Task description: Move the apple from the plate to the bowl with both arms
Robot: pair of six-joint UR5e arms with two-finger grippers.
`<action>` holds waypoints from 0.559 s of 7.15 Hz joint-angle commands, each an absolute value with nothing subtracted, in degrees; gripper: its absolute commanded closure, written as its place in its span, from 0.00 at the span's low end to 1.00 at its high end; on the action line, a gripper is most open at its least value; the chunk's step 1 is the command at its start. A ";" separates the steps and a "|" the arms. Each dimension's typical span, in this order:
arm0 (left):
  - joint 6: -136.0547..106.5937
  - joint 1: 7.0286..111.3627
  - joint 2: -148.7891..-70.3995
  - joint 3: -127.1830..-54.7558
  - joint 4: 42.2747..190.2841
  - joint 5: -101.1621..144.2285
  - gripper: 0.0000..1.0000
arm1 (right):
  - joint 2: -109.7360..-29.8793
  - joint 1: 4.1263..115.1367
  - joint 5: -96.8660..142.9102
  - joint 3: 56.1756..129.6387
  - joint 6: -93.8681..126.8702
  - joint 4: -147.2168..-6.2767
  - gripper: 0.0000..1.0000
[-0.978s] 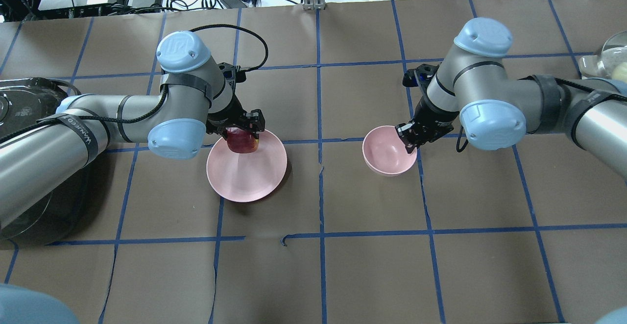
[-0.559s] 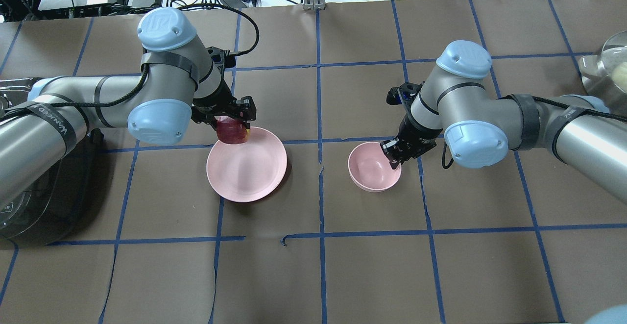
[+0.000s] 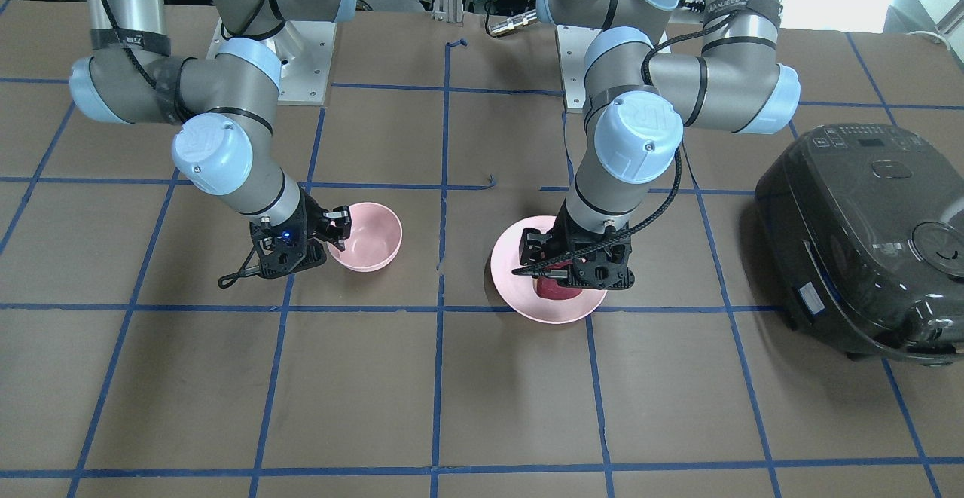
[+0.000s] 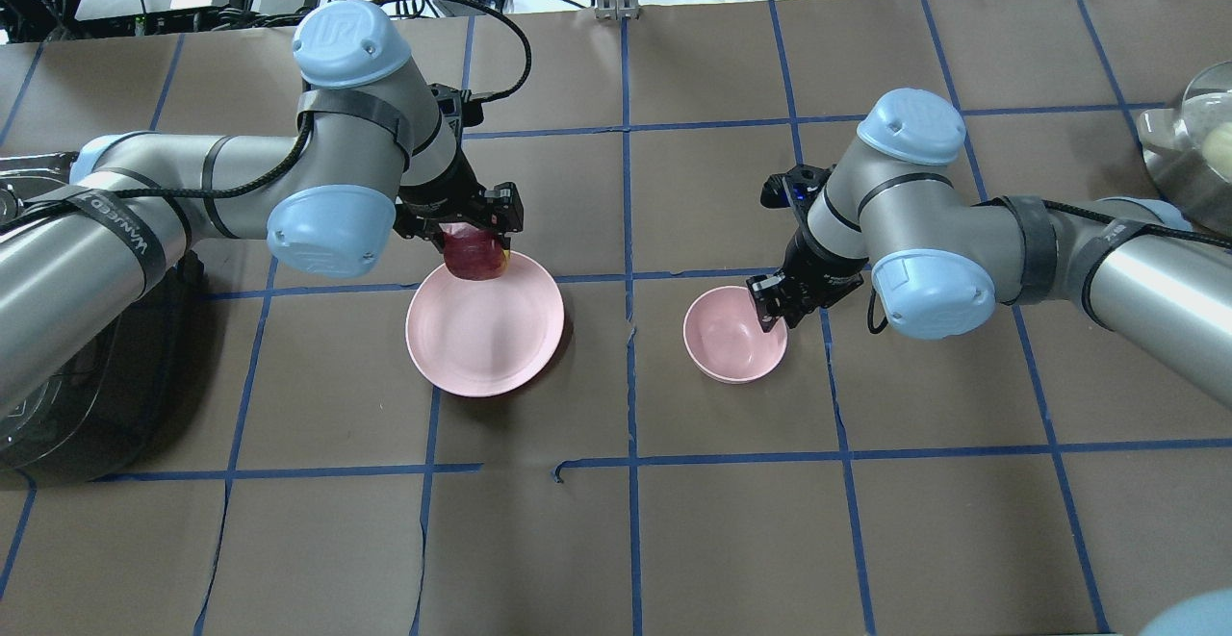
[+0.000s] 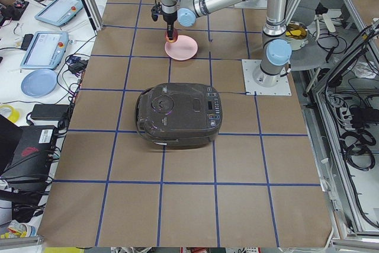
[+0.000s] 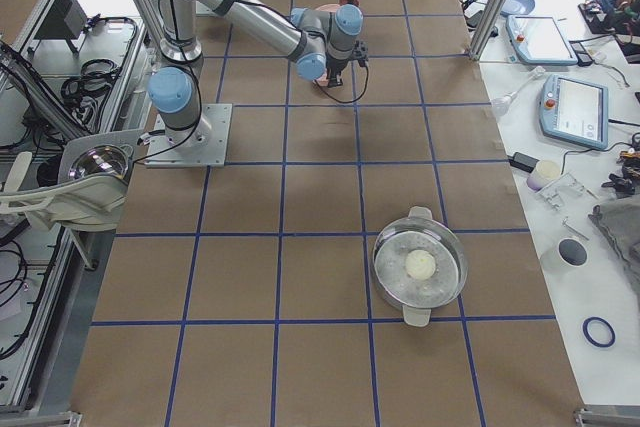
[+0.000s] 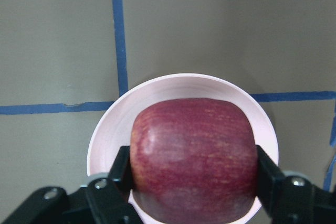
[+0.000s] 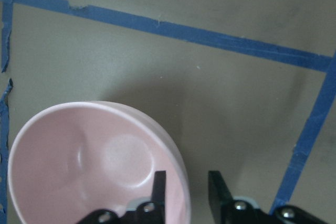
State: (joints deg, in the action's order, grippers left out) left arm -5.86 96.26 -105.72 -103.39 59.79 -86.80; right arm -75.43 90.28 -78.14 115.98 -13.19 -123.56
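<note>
I should let go of the dark red apple with my left gripper in the middle of the small pink bowl (image 3: 363,240).
The dark red apple (image 4: 474,253) is held in my left gripper (image 4: 472,232), which is shut on it just above the far edge of the wide pink plate (image 4: 484,338). The left wrist view shows the apple (image 7: 194,156) clamped between both fingers (image 7: 119,174) over the plate (image 7: 178,83). My right gripper (image 4: 770,304) is opening at the right rim of the small pink bowl (image 4: 727,338), with one finger (image 8: 157,186) inside the bowl (image 8: 79,156) and one outside. In the front view the apple (image 3: 556,288) hangs over the plate (image 3: 512,276), and the bowl (image 3: 369,238) sits to its left.
A black rice cooker (image 3: 866,234) stands beside my left arm; it also shows in the overhead view (image 4: 58,405). A steel pot (image 4: 1203,136) with a pale ball sits at the far right edge. Blue tape lines grid the brown table.
My right gripper has pulled the bowl leftward and nearer, toward the plate. My left gripper has lifted the apple off the plate toward its far edge, then shifted slightly right.
</note>
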 commanded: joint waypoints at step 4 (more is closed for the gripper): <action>-21.75 108.78 -106.26 -100.29 59.06 -85.44 1.00 | -81.03 83.17 -83.50 93.77 -11.34 -95.70 0.00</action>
State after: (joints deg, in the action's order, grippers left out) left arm -16.03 104.90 -105.98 -101.53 59.21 -86.06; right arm -80.05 86.12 -83.01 102.46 -11.40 -105.96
